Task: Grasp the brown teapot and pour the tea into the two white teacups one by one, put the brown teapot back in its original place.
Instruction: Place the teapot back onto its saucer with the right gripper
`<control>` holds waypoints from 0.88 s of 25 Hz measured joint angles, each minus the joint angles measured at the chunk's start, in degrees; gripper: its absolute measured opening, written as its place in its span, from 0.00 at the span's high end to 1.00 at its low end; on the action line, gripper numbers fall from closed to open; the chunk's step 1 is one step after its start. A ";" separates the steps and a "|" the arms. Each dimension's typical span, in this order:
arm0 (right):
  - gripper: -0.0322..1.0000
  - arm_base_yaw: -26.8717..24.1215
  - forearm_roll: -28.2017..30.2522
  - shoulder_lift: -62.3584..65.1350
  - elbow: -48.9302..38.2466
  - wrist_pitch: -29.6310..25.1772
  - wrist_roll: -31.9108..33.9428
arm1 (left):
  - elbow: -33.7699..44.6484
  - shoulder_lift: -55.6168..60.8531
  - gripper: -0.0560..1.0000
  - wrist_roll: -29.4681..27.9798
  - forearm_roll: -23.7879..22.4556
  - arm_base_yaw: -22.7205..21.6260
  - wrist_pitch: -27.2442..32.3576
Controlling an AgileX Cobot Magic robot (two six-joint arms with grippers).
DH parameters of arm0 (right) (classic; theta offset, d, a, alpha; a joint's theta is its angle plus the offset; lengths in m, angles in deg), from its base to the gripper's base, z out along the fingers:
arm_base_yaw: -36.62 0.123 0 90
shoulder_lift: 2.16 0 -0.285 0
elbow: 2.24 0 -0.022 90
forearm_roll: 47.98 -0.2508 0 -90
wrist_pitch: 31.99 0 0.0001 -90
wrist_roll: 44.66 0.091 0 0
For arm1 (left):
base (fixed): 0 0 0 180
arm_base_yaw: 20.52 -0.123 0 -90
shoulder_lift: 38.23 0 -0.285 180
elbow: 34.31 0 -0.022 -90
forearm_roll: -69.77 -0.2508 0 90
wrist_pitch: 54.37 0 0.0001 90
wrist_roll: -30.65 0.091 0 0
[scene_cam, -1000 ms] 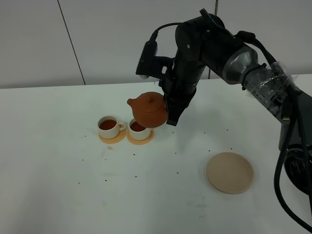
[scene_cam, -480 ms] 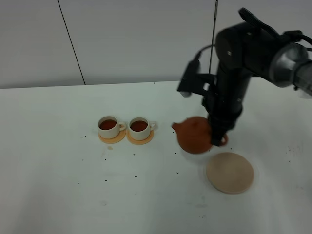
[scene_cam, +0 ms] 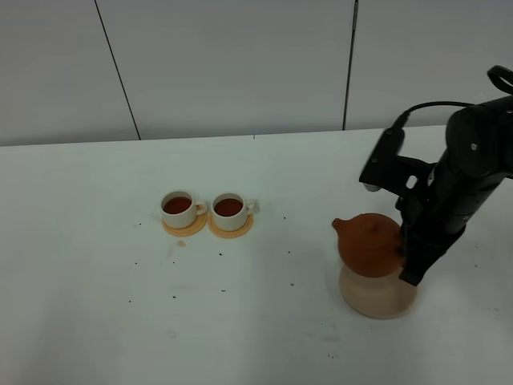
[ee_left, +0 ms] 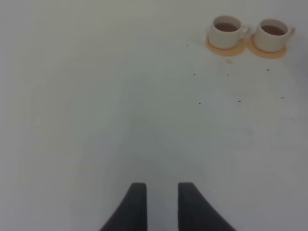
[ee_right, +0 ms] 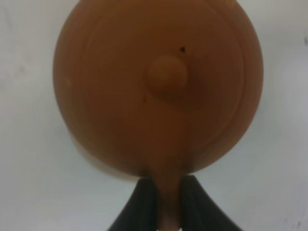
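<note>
Next, I set the brown teapot down on the middle of the large beige coaster (scene_cam: 377, 286) with my right gripper.
The brown teapot (scene_cam: 369, 243) is upright over the far part of the large beige coaster (scene_cam: 383, 298), its original place. I cannot tell whether it rests on it. My right gripper (scene_cam: 403, 258) is shut on the teapot's handle, on the side away from the spout. In the right wrist view the teapot (ee_right: 159, 86) fills the frame, with the handle clamped in the right gripper (ee_right: 168, 187). The two white teacups (scene_cam: 178, 208) (scene_cam: 228, 210) stand on small orange coasters, both holding dark tea (scene_cam: 228, 207). The left gripper (ee_left: 162, 185) hovers over bare table, fingers slightly apart and holding nothing, with the teacups (ee_left: 226, 30) (ee_left: 272, 33) far ahead.
Small dark specks are scattered over the white table (scene_cam: 96, 241) between the cups and the beige coaster. A wet spot (scene_cam: 181, 243) lies just in front of the left cup's coaster. A pale panelled wall (scene_cam: 224, 64) runs along the table's far edge.
The right arm has carried the teapot from over the right cup across to the right and down, onto or just above the beige coaster. Cups and left gripper have not moved.
</note>
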 joint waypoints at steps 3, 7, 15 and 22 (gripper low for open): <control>0.88 -0.59 0.00 0.22 -1.01 0.75 0.22 | 0.00 0.00 0.73 0.00 0.00 0.00 0.00; 0.88 -0.69 -0.04 0.31 -3.37 5.02 0.65 | 0.00 0.00 0.73 0.00 0.00 0.00 0.00; 0.88 -0.69 -0.79 0.31 -9.81 10.99 3.27 | 0.00 0.00 0.73 0.00 0.00 0.00 0.00; 0.88 -0.69 -1.33 0.31 -11.90 12.98 4.49 | 0.00 0.00 0.73 0.00 0.00 0.00 0.00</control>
